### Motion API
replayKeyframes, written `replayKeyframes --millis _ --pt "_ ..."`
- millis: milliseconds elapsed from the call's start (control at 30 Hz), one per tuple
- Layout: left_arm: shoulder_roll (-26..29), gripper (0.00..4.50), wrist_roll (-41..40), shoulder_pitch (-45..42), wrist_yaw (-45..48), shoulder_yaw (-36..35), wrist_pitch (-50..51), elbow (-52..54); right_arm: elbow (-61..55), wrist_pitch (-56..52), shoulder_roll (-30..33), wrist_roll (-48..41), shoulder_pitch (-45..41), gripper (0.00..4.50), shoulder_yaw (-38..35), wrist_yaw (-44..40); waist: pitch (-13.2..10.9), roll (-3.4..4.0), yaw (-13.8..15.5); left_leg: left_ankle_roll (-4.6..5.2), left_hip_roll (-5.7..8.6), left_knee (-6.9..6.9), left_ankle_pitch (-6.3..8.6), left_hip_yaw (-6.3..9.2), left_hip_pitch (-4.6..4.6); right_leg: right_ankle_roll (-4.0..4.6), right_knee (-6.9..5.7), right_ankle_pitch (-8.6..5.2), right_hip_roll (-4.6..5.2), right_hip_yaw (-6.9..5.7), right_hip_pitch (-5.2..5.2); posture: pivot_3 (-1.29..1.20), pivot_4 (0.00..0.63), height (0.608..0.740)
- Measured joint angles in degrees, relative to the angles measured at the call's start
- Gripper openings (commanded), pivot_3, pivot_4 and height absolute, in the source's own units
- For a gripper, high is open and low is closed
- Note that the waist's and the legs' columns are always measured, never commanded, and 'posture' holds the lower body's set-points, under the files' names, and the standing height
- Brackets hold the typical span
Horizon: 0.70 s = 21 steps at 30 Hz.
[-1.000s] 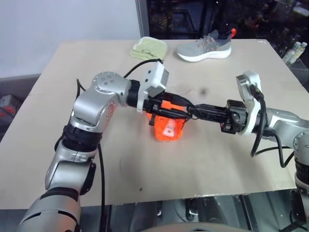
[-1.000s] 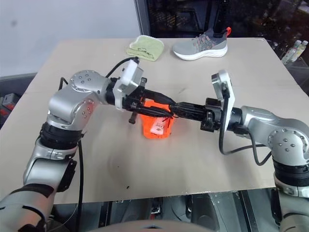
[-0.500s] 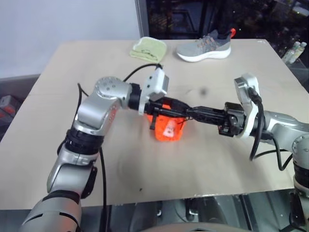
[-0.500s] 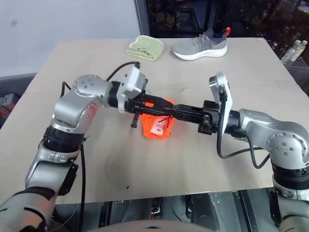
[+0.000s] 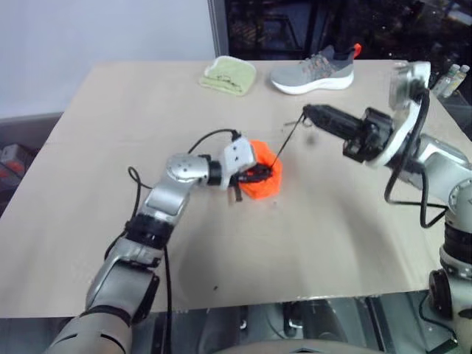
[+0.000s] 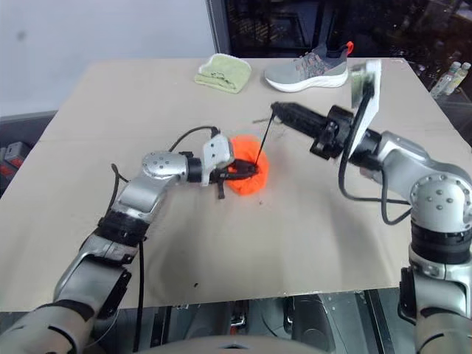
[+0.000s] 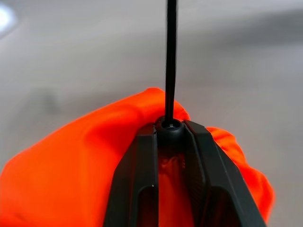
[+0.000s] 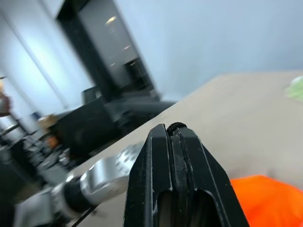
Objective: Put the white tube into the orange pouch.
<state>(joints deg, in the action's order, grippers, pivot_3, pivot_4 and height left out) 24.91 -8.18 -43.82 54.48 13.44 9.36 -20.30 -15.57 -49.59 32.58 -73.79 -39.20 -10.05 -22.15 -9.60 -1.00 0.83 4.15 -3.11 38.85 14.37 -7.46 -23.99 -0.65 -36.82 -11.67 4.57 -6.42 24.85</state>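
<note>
Next, I release the orange pouch from my left gripper so that it rests on the bare table [image 5: 242, 131] in front of the light green folded cloth.
The orange pouch [image 5: 264, 181] lies bunched into a ball on the middle of the table. My left gripper [image 5: 254, 175] is low at its mouth. In the left wrist view its fingers [image 7: 142, 165] are shut on a small black cord stopper [image 7: 169, 126] against the orange fabric [image 7: 71, 179]. A thin dark drawstring cord [image 5: 287, 140] runs taut up and to the right to my right gripper [image 5: 308, 112]. That gripper hangs above the table, shut on the cord's end [image 8: 176, 126]. The white tube is hidden.
A light green folded cloth [image 5: 228, 75] and a grey shoe [image 5: 313, 71] lie at the table's far edge. Small pale bottles [image 5: 451, 80] stand beyond the far right corner. The table's near edge [image 5: 243, 302] runs below the arms.
My right gripper rose and drew back to the right, pulling the cord taut. My left gripper sank to the pouch's mouth. The pouch gathered shut, and the white item seen in it no longer shows.
</note>
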Motion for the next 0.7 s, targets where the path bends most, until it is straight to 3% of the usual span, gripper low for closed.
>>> replayKeyframes --millis 167,333,533,700 --pt "-1.80 0.22 -0.76 -19.69 -12.53 -9.07 -0.41 -17.70 12.26 7.87 -2.40 11.48 -15.52 0.00 0.26 -2.32 -0.03 -0.03 -0.75 -0.11 -0.05 0.10 -0.07 -0.03 -0.20 -0.03 -0.04 0.02 -0.09 0.03 0.21 0.00 0.150 0.740" --pt "3.43 0.22 1.46 -32.56 -17.43 -13.00 -3.53 -35.16 22.51 19.03 -4.30 21.52 -29.13 0.00 -0.28 -6.78 0.00 0.00 -1.58 -0.22 0.07 -0.29 -0.13 -0.25 -0.73 -0.01 -0.09 0.04 -0.04 0.09 0.83 0.00 0.150 0.740" --pt "6.16 0.22 6.18 -36.22 -18.20 -12.79 -7.91 -46.32 26.73 23.65 -5.25 26.98 -30.55 0.00 -1.60 -8.76 -0.08 -0.12 -1.31 -0.22 0.10 -0.43 -0.13 -0.51 -0.97 -0.04 0.14 0.02 0.00 -0.17 0.84 0.00 0.150 0.740" --pt "7.72 0.22 7.25 -39.77 -15.88 -13.53 -11.31 -47.19 20.61 21.39 -4.38 28.22 -22.09 0.00 -2.13 -8.13 -0.05 -0.14 -0.93 -0.23 0.15 -0.35 -0.13 -0.42 -0.84 -0.10 0.03 -0.03 0.10 -0.24 0.70 0.00 0.150 0.740"
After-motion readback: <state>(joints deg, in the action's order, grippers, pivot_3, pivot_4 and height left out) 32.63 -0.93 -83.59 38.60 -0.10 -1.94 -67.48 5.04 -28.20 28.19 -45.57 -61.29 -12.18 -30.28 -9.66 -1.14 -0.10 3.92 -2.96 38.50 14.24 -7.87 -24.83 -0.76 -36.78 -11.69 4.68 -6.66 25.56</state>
